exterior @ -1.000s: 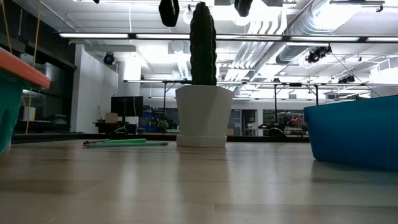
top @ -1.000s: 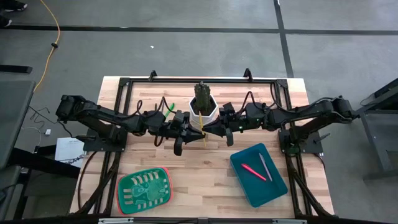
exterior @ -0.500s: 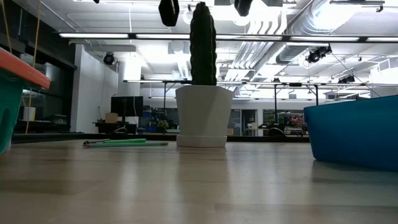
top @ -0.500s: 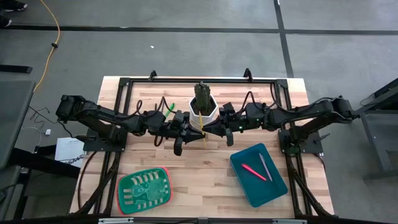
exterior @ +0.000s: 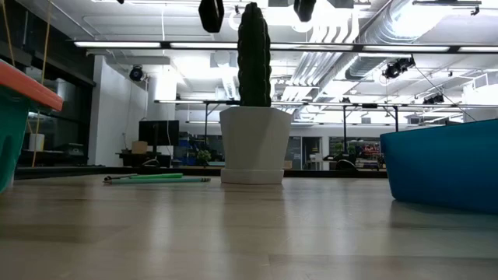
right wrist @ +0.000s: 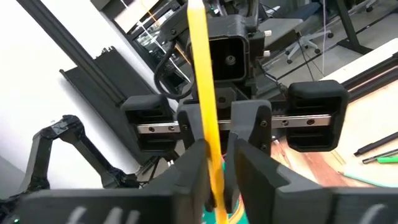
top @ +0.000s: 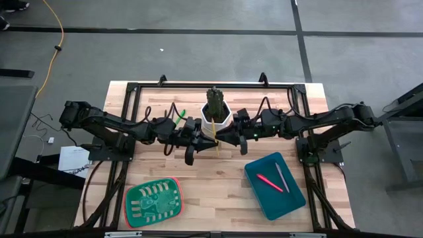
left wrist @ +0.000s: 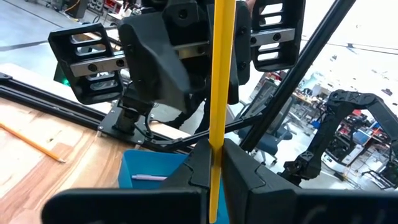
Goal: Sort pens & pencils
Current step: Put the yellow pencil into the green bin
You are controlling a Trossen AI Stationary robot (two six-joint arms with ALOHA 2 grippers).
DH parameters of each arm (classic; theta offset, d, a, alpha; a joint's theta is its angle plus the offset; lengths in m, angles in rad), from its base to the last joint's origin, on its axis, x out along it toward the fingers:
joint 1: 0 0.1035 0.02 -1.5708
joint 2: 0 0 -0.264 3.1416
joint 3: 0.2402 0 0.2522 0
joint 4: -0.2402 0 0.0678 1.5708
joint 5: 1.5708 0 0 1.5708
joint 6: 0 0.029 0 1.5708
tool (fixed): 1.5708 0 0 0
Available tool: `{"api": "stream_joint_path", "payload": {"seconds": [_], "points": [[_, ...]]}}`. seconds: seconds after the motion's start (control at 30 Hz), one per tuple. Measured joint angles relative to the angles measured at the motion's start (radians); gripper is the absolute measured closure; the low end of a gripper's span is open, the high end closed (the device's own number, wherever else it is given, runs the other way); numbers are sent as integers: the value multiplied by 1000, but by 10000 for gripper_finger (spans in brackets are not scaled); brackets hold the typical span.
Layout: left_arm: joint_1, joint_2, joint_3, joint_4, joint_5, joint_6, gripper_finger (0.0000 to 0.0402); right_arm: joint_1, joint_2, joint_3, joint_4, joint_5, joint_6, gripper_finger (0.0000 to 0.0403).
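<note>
Next, my left gripper releases the yellow pencil just on the near side of the green tray's middle point(top: 159, 208).
A yellow pencil point(top: 215, 144) sits between my two grippers just in front of the white cactus pot point(top: 216, 114). My left gripper point(left wrist: 216, 163) comes from the table's left and my right gripper point(right wrist: 216, 167) from the right; they face each other, the left shut on this pencil, the right opening around it. A green pen point(exterior: 156, 176) and a dark pencil point(exterior: 167, 180) lie flat on the table left of the pot. A pink pen point(top: 269, 182) and a grey pen point(top: 282, 177) lie in the blue bin point(top: 291, 198). My left gripper pinches the yellow pencil's shaft point(left wrist: 219, 134) between its two fingers, coming level from the table's left, fingers across the pencil. The pencil is lifted clear of the table and stands across the view. My right gripper is opening around the same shaft point(right wrist: 210, 140), level from the table's right, fingers across it, close to the left gripper's hold.
A green tray point(top: 153, 201) with an orange rim sits near the table's near-left edge, the blue bin at near right. Another yellow pencil point(left wrist: 31, 142) lies on the wood. Black frame rails run along the table's far side and both ends.
</note>
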Motion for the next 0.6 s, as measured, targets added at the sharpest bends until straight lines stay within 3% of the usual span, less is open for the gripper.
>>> {"api": "stream_joint_path", "payload": {"seconds": [0.27, 0.6], "points": [[-1, 0, 0, -1, 0, 2, 396, -1, -7, 0, -6, 2, -35, 260], [-1, -53, 1, -81, 19, 25, 394, -29, -151, 0, -147, 1, -70, 252]]}}
